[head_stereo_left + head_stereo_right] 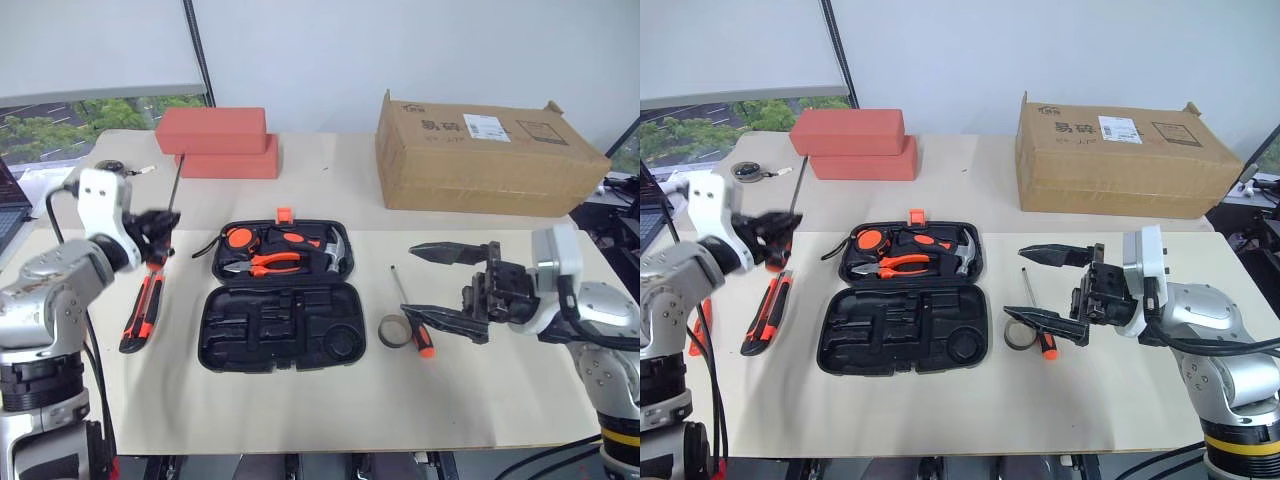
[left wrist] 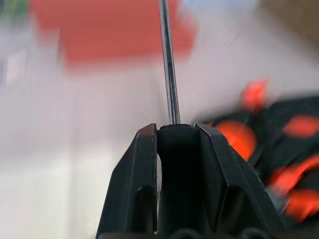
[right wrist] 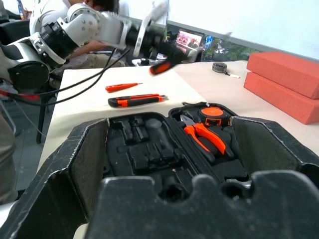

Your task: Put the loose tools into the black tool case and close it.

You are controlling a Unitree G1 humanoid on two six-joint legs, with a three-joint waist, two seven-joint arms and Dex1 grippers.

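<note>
The robot's left gripper needs to release the screwdriver in the black tool case's empty near half [image 1: 266, 297], close along the case's hinge.
The black tool case [image 1: 281, 327] lies open at mid-table; its far half holds a tape measure, pliers and a hammer. My left gripper [image 1: 157, 236] hangs above the table left of the case, shut on a screwdriver whose steel shaft [image 2: 169, 74] sticks out past the fingers. Below it lies the orange-black utility knife [image 1: 142, 312], and farther left the slim orange tester pen [image 3: 122, 87]. Right of the case lie a second screwdriver [image 1: 413, 320] and the grey tape roll [image 1: 393, 331]. Over them, my right gripper [image 1: 408, 281] stands open, pointing at the case.
Two stacked red blocks [image 1: 215, 143] sit at the back left, a brown cardboard box [image 1: 480, 150] at the back right. A small round reel [image 1: 748, 172] with a cord lies by the far left edge. A seated person [image 3: 52, 11] is beyond the table's left side.
</note>
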